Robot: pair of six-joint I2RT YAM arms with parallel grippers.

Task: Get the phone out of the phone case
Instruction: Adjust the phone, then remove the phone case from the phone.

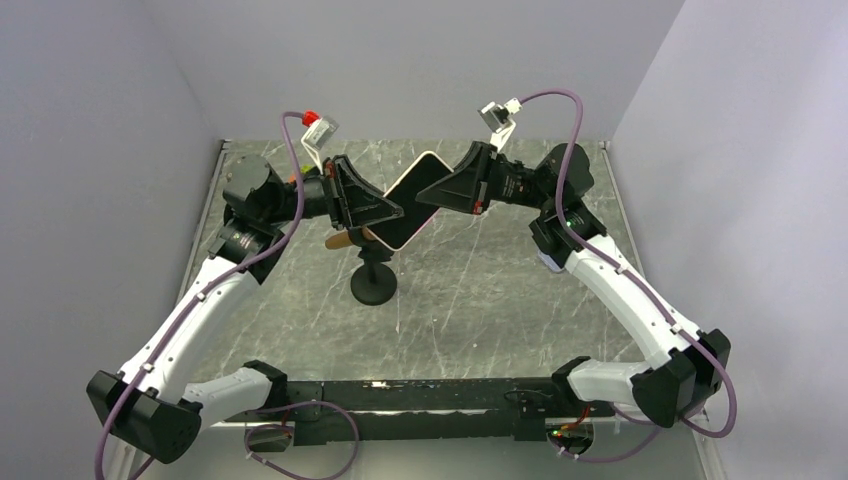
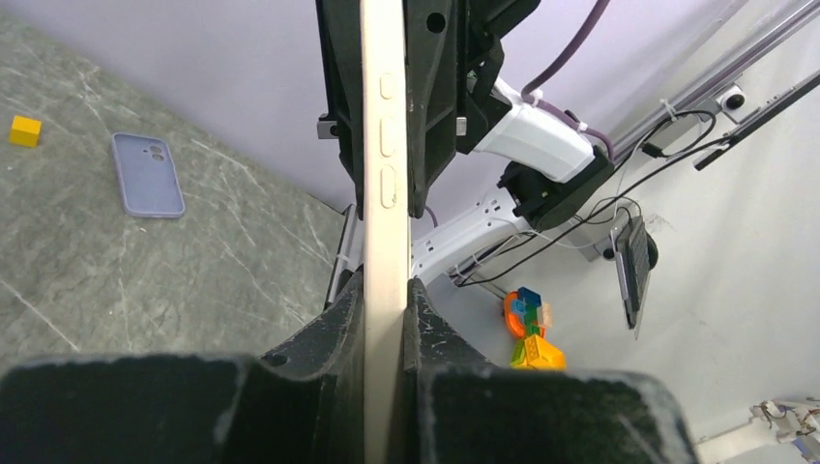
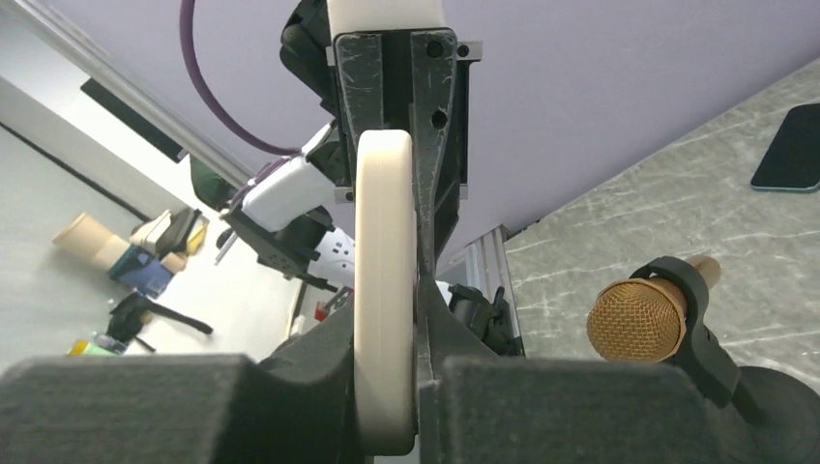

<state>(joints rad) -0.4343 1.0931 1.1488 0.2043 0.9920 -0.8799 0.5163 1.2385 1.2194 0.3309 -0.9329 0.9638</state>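
Observation:
My left gripper is squeezing the dark screen and the cream case together. It should open and pinch just the case's lower corner (image 1: 397,248) to free the phone.
A phone with a dark screen in a cream case (image 1: 415,200) hangs tilted in mid-air over the middle of the table, held from both ends. My left gripper (image 1: 392,213) is shut on its lower left end. My right gripper (image 1: 432,193) is shut on its upper right end. In the left wrist view my gripper (image 2: 387,290) pinches the cream case edge (image 2: 385,145), whose side buttons show. In the right wrist view my gripper (image 3: 387,319) pinches the rounded cream edge (image 3: 384,242). I cannot tell whether the phone has come loose from the case.
A microphone on a black round stand (image 1: 373,285) sits right below the held phone; its gold mesh head (image 3: 643,319) shows beside my right fingers. A lavender phone case (image 2: 147,174) and a yellow cube (image 2: 26,130) lie on the table. A dark phone (image 3: 788,150) lies flat farther off.

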